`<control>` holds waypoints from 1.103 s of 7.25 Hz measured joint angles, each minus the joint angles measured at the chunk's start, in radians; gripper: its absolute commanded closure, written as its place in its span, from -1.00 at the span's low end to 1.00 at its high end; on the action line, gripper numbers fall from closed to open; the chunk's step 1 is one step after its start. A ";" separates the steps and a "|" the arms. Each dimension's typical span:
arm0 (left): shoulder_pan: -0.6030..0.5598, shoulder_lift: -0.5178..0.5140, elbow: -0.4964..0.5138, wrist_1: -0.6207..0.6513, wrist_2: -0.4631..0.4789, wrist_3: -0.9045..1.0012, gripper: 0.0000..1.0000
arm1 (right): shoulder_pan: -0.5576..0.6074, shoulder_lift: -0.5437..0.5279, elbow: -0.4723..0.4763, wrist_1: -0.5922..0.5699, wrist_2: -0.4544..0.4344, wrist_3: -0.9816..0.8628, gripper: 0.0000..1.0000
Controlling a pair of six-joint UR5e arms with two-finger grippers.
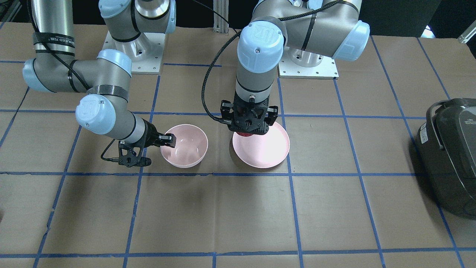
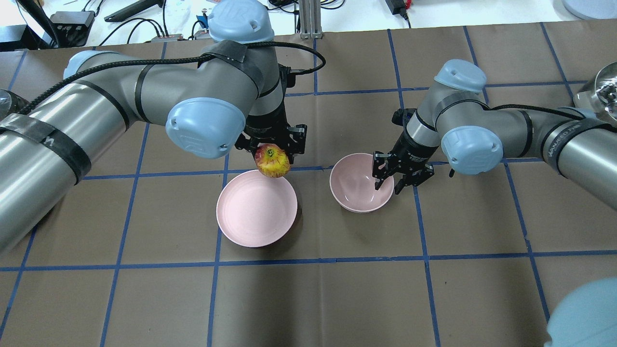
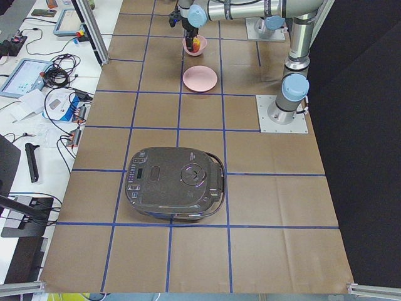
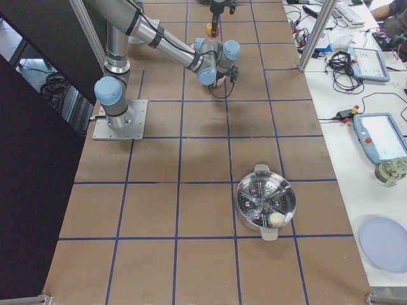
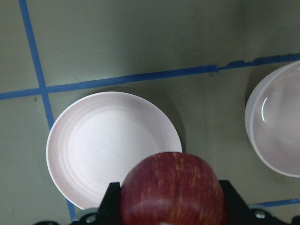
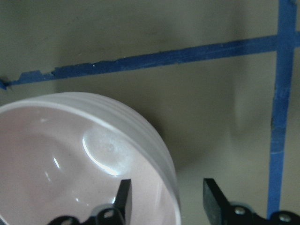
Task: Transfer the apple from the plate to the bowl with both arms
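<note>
My left gripper should release the apple on the inside bottom of the deep pink bowl (image 1: 187, 151) (image 5: 285, 126), a little toward the flat plate.
My left gripper (image 2: 273, 150) is shut on the apple (image 2: 272, 161), red with a yellow-green top. It holds the apple in the air above the far edge of the flat pink plate (image 2: 255, 214). In the left wrist view the apple (image 5: 171, 187) sits between the fingers, with the plate (image 5: 108, 140) below and the bowl (image 5: 276, 131) to the right. The deep pink bowl (image 2: 356, 185) stands empty beside the plate. My right gripper (image 2: 389, 183) is open and astride the bowl's rim (image 6: 168, 187), with one finger inside and one outside.
A dark rice cooker (image 1: 450, 149) stands at the table's end on my left side. A steel pot (image 4: 266, 203) stands toward the table's end on my right. The arm base plates (image 1: 308, 63) sit behind the plate and bowl.
</note>
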 measured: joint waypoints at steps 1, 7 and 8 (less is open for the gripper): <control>-0.025 -0.014 0.001 0.007 -0.010 -0.088 0.61 | -0.002 -0.014 -0.054 0.029 -0.058 -0.003 -1.00; -0.175 -0.245 0.074 0.251 -0.116 -0.705 0.64 | -0.125 -0.245 -0.293 0.237 -0.260 -0.097 -1.00; -0.189 -0.273 0.085 0.250 -0.120 -0.726 0.03 | -0.139 -0.253 -0.294 0.248 -0.265 -0.103 -1.00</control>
